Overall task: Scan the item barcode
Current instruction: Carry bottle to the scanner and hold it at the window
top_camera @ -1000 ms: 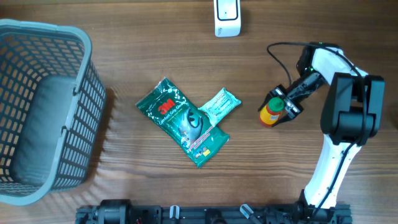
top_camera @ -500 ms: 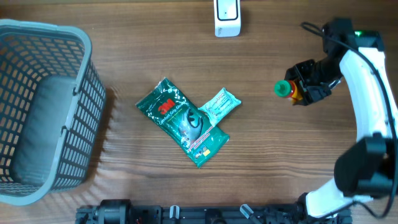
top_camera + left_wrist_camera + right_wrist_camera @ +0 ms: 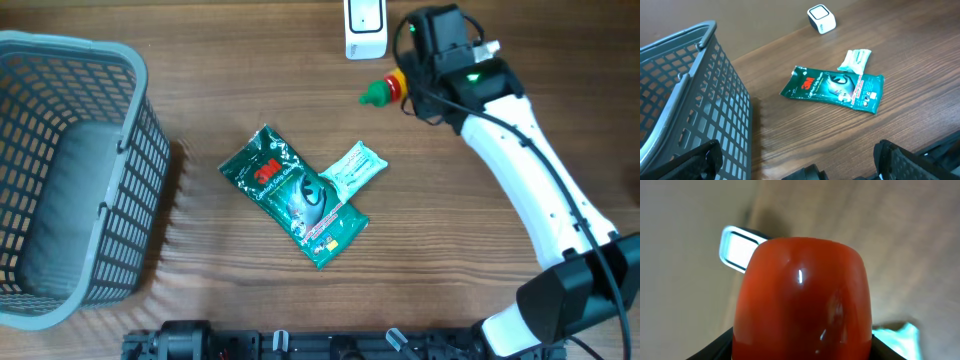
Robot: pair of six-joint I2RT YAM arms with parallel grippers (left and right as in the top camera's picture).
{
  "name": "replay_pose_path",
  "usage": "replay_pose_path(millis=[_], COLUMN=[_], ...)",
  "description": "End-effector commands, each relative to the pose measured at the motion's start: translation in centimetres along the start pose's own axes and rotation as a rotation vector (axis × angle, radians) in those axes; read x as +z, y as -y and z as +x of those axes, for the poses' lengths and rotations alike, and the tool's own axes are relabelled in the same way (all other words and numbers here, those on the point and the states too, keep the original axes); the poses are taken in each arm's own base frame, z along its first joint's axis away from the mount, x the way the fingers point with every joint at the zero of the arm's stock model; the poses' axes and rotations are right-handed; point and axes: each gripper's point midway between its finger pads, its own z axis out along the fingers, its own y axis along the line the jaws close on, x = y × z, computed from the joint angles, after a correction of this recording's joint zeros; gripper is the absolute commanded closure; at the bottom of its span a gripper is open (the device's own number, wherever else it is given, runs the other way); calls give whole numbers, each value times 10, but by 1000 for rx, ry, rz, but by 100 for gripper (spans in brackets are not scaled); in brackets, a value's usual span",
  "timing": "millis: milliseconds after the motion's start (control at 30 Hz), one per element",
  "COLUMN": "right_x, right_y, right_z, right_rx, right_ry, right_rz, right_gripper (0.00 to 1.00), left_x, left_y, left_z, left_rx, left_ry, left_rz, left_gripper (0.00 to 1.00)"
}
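Next, I will carry the small red-orange bottle to the white scanner and hold it at the window with my right gripper; it's too early to set it down.
A small red-orange bottle [image 3: 392,88] with a green cap is held off the table, lying sideways with its cap pointing left. My right gripper [image 3: 408,82] is shut on it, just below and right of the white scanner [image 3: 365,28] at the far edge. In the right wrist view the bottle's red body [image 3: 802,295] fills the frame, with the scanner's window [image 3: 740,249] behind it on the left. No barcode shows. My left gripper [image 3: 802,162] hangs open over the near table edge, its fingers [image 3: 695,160] far apart and holding nothing.
A green 3M packet [image 3: 295,195] lies mid-table with a pale teal sachet [image 3: 353,170] touching its right end. A grey mesh basket [image 3: 70,180] stands at the left. The right arm's white link [image 3: 540,190] crosses the table's right side.
The right arm has carried the bottle from the right of the table up and left to beside the scanner, turning it sideways. The left arm has not moved.
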Motion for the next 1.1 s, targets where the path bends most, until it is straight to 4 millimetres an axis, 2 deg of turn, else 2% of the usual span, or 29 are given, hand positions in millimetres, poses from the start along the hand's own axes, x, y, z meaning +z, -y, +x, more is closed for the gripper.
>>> replay_pose_path(millis=[0,67,200,300,367,500,667,767,833,1067], right_x=[25,53,91,113,125,133,162,184,193,196], right_y=[-15,-28,-68,-90,-102,-124,-138,-153,-155,-157], right_z=[-15,-14,-8,-4,-2,-5,-17,-17,-20,-9], right_rx=[45,48,-8,-37,-54,-84,-51,-32,-22,-49], right_ry=[126,159,190,219,242,299,322,282,279,231], right_rz=[-37,-86,-254,-361,-432,-560,-587,-609,-589,-594], right_gripper=[51,50,52,56,53,50,49,50,50,49], left_x=[-1,-1,-1,-1,-1,-1,-1,-1,-1,-1], left_y=[0,0,0,0,0,0,0,0,0,0], left_z=[0,0,0,0,0,0,0,0,0,0], left_rx=[7,7,7,7,7,7,7,7,7,7], left_ry=[5,5,5,5,5,5,5,5,5,5], left_rz=[-2,-2,-2,-2,-2,-2,-2,-2,-2,-2], left_gripper=[0,0,0,0,0,0,0,0,0,0])
